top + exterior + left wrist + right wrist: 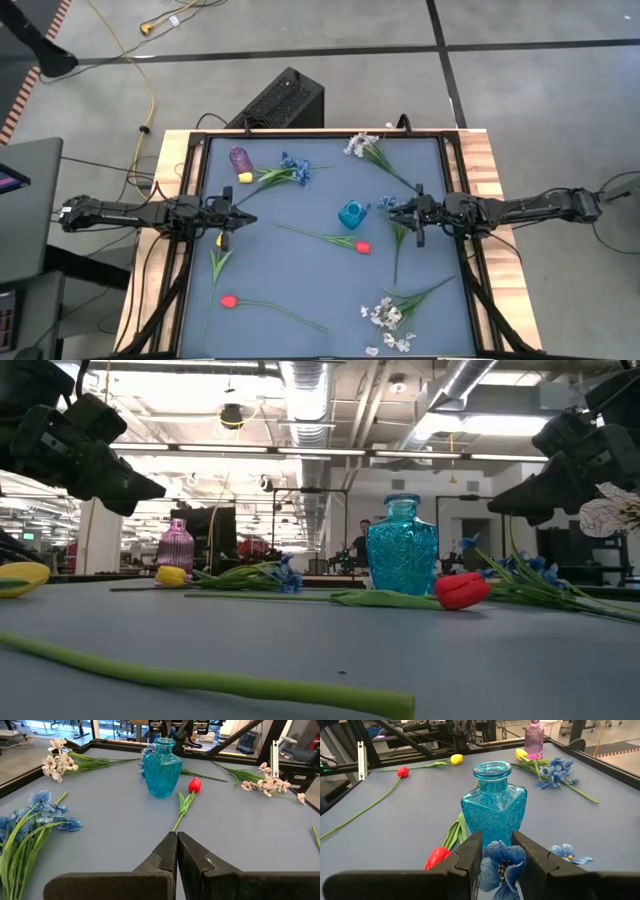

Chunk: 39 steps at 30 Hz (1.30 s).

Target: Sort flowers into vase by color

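My right gripper is going to close on the green stem (398,250) of the blue flower beside the blue glass vase, just under the leaves.
A blue glass vase (351,213) stands mid-table and a pink vase (240,160) at the far left. Flowers lie flat on the mat. One red tulip (362,246) is beside the blue vase and another (229,301) is near left. Yellow buds (243,178) (220,240) and blue sprigs (292,170) lie at the left. White bunches (362,145) (385,313) lie far and near right. My left gripper (176,840) hovers shut at the left. My right gripper (497,840) hovers open at the right, above a blue blossom (499,865) that shows through its gap.
A raised black frame (455,180) runs around the mat. A long green stem (200,680) lies across the near part of the table. Bare mat (300,270) lies between the two red tulips.
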Motion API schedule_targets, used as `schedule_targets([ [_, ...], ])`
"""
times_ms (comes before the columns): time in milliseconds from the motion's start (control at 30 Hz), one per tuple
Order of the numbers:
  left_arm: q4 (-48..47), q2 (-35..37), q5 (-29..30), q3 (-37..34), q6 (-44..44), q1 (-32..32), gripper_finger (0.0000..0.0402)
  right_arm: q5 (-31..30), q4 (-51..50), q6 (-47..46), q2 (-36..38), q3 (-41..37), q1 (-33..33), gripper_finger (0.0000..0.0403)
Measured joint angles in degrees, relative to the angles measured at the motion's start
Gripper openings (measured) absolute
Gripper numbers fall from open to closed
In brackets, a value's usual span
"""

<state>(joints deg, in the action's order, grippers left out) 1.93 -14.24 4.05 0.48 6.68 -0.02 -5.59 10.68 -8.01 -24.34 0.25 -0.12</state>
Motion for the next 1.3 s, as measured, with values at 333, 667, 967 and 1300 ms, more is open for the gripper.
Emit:
schedule_targets([
  [333,0.1,0.0,0.0,0.0,1.3,0.0,0.0000,0.0,0.0,0.0,0.0,0.0,0.0,0.0132],
  [667,0.3,0.0,1.2,0.0,17.0,0.0,0.0000,0.0,0.0,0.0,0.0,0.0,0.0,0.0132],
  [967,1.4,0.0,0.9,0.0,29.3,0.0,0.0000,0.0,-0.3,5.3,0.0,0.0,0.0,0.0132],
  [1300,2.4,0.0,3.7,0.0,25.6,0.0,0.0000,-2.4,1.7,1.7,0.0,0.0,-0.3,0.0132],
])
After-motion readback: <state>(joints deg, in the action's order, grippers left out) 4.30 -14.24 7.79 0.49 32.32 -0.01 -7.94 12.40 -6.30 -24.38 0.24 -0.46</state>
